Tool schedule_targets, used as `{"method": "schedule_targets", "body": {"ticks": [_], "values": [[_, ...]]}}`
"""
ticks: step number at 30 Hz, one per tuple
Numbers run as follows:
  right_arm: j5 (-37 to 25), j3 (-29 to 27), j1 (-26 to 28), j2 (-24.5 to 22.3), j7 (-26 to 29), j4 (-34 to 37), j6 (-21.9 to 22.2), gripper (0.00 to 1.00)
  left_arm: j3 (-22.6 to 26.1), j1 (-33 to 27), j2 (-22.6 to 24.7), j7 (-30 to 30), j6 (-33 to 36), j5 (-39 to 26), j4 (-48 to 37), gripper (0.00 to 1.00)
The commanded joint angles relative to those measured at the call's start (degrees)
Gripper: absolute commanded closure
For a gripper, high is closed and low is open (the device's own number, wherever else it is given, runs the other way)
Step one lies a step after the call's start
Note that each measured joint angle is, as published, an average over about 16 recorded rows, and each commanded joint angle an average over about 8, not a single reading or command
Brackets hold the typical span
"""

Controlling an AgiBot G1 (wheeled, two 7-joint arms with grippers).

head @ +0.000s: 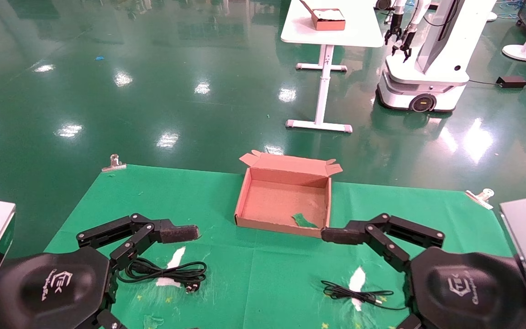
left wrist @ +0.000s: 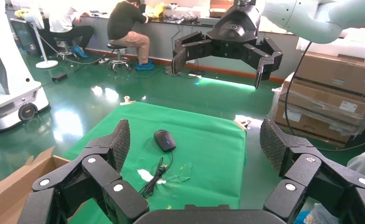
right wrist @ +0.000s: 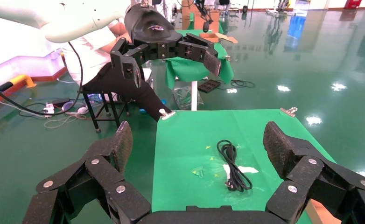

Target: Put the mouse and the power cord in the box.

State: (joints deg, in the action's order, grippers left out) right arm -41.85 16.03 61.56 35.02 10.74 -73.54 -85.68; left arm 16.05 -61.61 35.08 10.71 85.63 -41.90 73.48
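Note:
The coiled power cord has a narrow middle (head: 165, 271) between its looped ends, and my left gripper will go there next and close on it.
The open pinkish-brown box (head: 283, 196) sits at the middle far side of the green cloth, with nothing in it but a green scrap. The coiled power cord (head: 167, 273) lies on the near left, just below my left gripper (head: 176, 234). The right wrist view shows that power cord (right wrist: 234, 165) between the spread fingers of my right gripper (right wrist: 199, 142). The black mouse (left wrist: 164, 140) and its thin cable (left wrist: 155, 177) lie on the near right, seen between the open fingers of my left gripper (left wrist: 195, 137). In the head view only the cable (head: 354, 294) shows; my right gripper (head: 338, 236) hovers by the box's near right corner.
Metal clips (head: 114, 163) (head: 481, 196) hold the cloth at the far corners. White torn patches (head: 175, 258) mark the cloth. Beyond, on the green floor, stand a white table (head: 331, 32) with a smaller brown box and another robot (head: 423, 68).

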Motion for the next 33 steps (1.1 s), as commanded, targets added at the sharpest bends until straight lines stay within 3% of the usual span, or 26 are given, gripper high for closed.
{"method": "schedule_targets", "body": {"ticks": [1, 26, 33], "values": [[0.0, 0.0, 0.0, 0.0, 0.0, 0.0, 0.0, 0.0, 0.0, 0.0, 0.0, 0.0, 0.0, 0.0, 0.0, 0.0], [-0.04, -0.01, -0.05, -0.04, -0.01, 0.01, -0.03, 0.0, 0.02, 0.02, 0.03, -0.03, 0.0, -0.05, -0.05, 0.0], [-2.15, 0.69, 0.83, 0.11, -1.74, 2.79, -1.0, 0.0, 0.99, -1.27, 0.57, -1.49, 0.61, -2.69, -1.8, 0.0]]}}
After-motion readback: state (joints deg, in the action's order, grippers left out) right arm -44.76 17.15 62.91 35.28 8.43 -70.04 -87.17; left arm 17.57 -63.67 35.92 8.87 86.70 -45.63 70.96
